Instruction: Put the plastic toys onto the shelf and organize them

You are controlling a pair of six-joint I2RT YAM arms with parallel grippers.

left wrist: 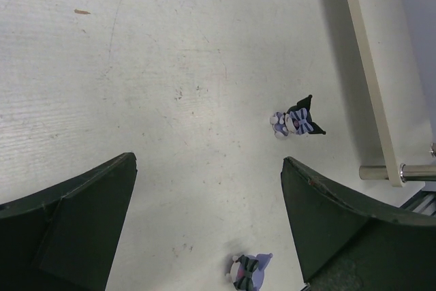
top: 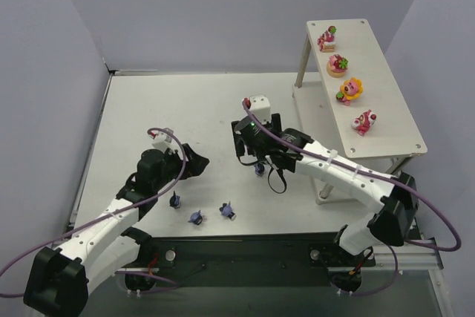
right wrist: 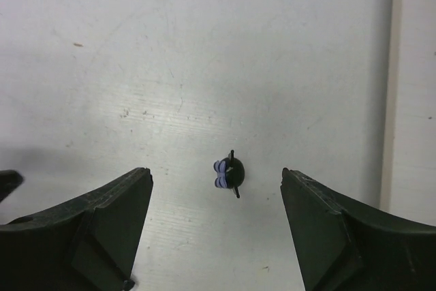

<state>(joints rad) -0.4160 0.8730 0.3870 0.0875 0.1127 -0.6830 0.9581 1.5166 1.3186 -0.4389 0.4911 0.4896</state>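
The dark blue-purple toy under my right gripper, nearest the shelf, is next for my left gripper, which should go there and close around the toy's bow (top: 260,169) (left wrist: 298,121).
The off-white shelf (top: 382,90) stands at the right, with four pink, red and yellow toys (top: 346,91) in a row on its top board. Four dark blue-purple toys lie on the white table. One (top: 259,170) is under my right gripper (top: 256,159). In the right wrist view this toy (right wrist: 228,174) lies on the table between the open fingers (right wrist: 215,172), untouched. The other three (top: 195,217) lie near the front edge. My left gripper (top: 196,159) is open and empty above the table. Its view (left wrist: 208,161) shows two dark toys (left wrist: 298,121) (left wrist: 248,272) ahead of and below the fingers.
A pale straight strip (left wrist: 371,66) with a metal rod (left wrist: 409,172) runs down the right of the left wrist view. A pale band of the shelf (right wrist: 412,100) is at the right of the right wrist view. Grey walls enclose the table.
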